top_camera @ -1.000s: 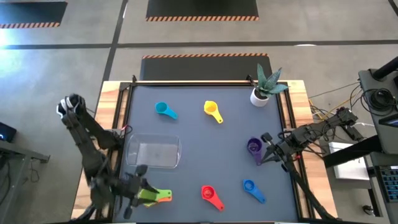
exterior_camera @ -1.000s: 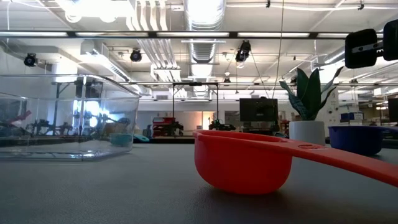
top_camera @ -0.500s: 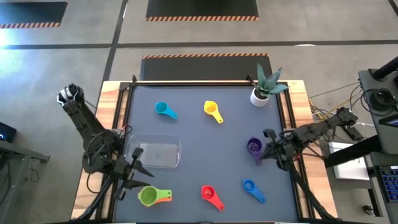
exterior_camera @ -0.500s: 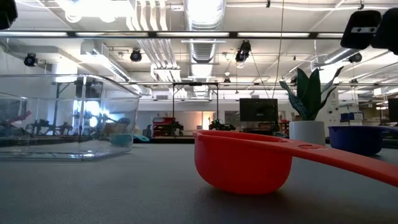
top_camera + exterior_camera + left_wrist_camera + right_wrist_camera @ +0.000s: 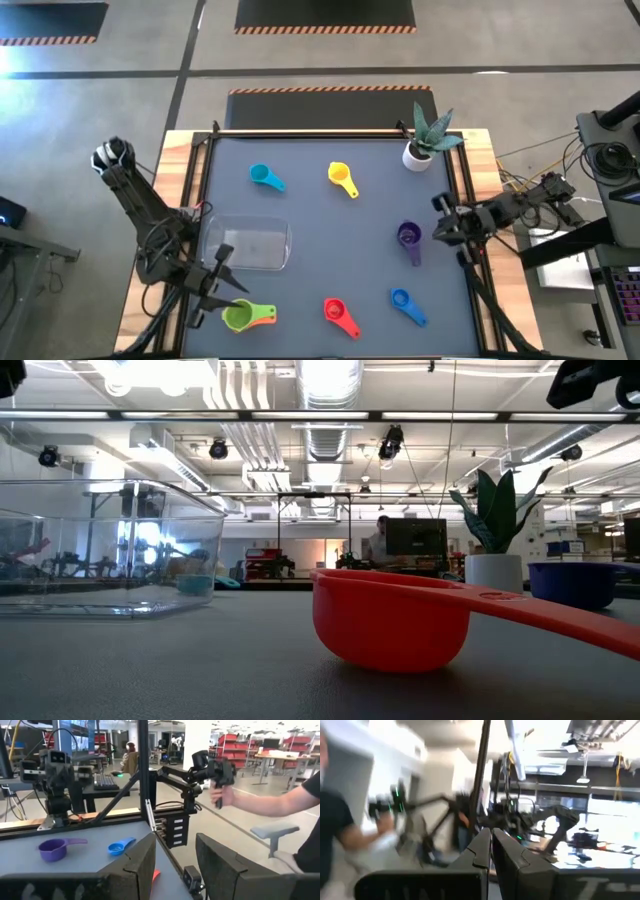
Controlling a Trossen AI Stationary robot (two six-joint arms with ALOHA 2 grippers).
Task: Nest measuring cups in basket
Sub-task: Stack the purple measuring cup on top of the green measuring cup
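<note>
Next, my right gripper moves over to the purple cup's rim (image 5: 418, 228), at a spot away from the handle of the cup, and closes there.
My left gripper (image 5: 216, 277) hangs open above the table's near left, between the clear basket (image 5: 247, 245) and a green cup (image 5: 237, 316) that sits on an orange cup, whose handle (image 5: 266, 318) sticks out. My right gripper (image 5: 440, 226) is shut and raised by the right edge, just right of the purple cup (image 5: 409, 238). Cyan (image 5: 265, 177), yellow (image 5: 342, 179), red (image 5: 338, 315) and blue (image 5: 405, 303) cups lie apart on the mat. In the low view the red cup (image 5: 390, 625) stands close by. The left wrist view shows the purple cup (image 5: 52, 849) and the blue cup (image 5: 119, 846).
A white pot with a spiky plant (image 5: 425, 140) stands at the far right corner. A black frame rail (image 5: 330, 131) runs along the far edge. In the left wrist view a person's arm (image 5: 270, 802) holds a handle beyond the table.
My left gripper has risen from the green and orange cups and drawn back toward the basket's near left corner, leaving both cups on the mat. My right gripper has lifted and moved from the purple cup toward the table's right edge.
</note>
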